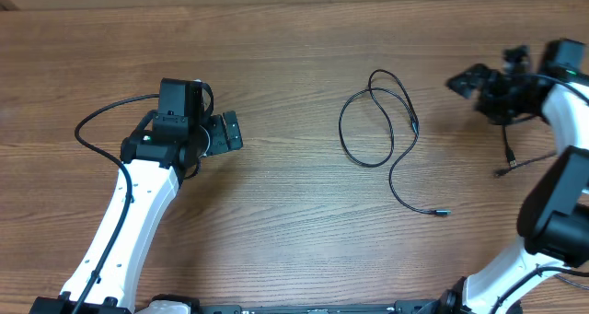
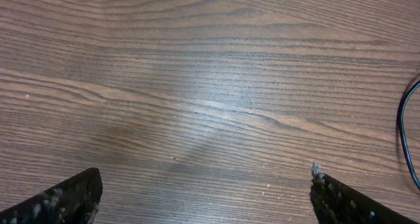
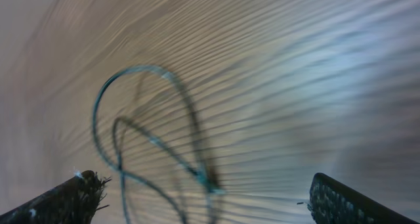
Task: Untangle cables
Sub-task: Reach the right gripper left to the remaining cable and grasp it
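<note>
My right gripper should grip the black cable at its far crossing (image 1: 371, 89) (image 3: 119, 169), where the small top bend meets the round loop.
A thin black cable (image 1: 377, 121) lies in crossed loops at the table's centre, and its tail runs down to a small plug (image 1: 440, 212). My left gripper (image 1: 233, 132) is well left of the loops, open over bare wood. In the left wrist view its fingers (image 2: 65, 199) stand wide apart with nothing between them, and a bit of cable (image 2: 403, 129) shows at the right edge. My right gripper (image 1: 465, 80) is blurred at the far right, beyond the loops. In the right wrist view it (image 3: 205, 188) is open, with the cable's loops (image 3: 141, 119) smeared below it.
A second thin black cord (image 1: 509, 157) with a plug end lies beside the right arm (image 1: 552, 203). The left arm's own thicker wire (image 1: 101, 116) arcs out to its left. The table is brown wood.
</note>
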Action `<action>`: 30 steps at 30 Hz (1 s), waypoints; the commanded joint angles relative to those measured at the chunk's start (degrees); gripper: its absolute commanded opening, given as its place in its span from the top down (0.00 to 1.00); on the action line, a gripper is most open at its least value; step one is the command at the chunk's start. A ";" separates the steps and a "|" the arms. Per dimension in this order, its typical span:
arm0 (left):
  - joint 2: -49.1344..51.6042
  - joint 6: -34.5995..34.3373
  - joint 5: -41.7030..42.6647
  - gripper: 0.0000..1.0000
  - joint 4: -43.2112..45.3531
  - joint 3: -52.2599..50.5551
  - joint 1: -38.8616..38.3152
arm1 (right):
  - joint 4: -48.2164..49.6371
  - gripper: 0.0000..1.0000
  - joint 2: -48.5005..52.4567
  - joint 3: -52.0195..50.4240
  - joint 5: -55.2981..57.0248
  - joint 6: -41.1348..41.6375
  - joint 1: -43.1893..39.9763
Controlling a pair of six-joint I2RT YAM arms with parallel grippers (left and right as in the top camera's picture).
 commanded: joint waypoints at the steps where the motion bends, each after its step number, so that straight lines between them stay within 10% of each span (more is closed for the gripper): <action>1: 0.22 1.14 0.26 0.00 0.04 0.46 0.22 | -0.44 0.00 0.28 0.94 -1.01 -0.87 3.93; 10: 0.22 1.14 0.26 0.00 0.04 0.46 0.22 | -0.28 0.00 0.28 0.94 0.04 -0.81 19.04; 16: 0.22 1.14 0.26 0.00 0.04 0.46 0.22 | 3.67 0.00 0.42 0.94 20.65 14.43 25.77; 30: 0.22 1.14 0.26 0.00 0.04 0.46 0.22 | 6.25 0.00 6.58 0.94 21.27 26.12 28.02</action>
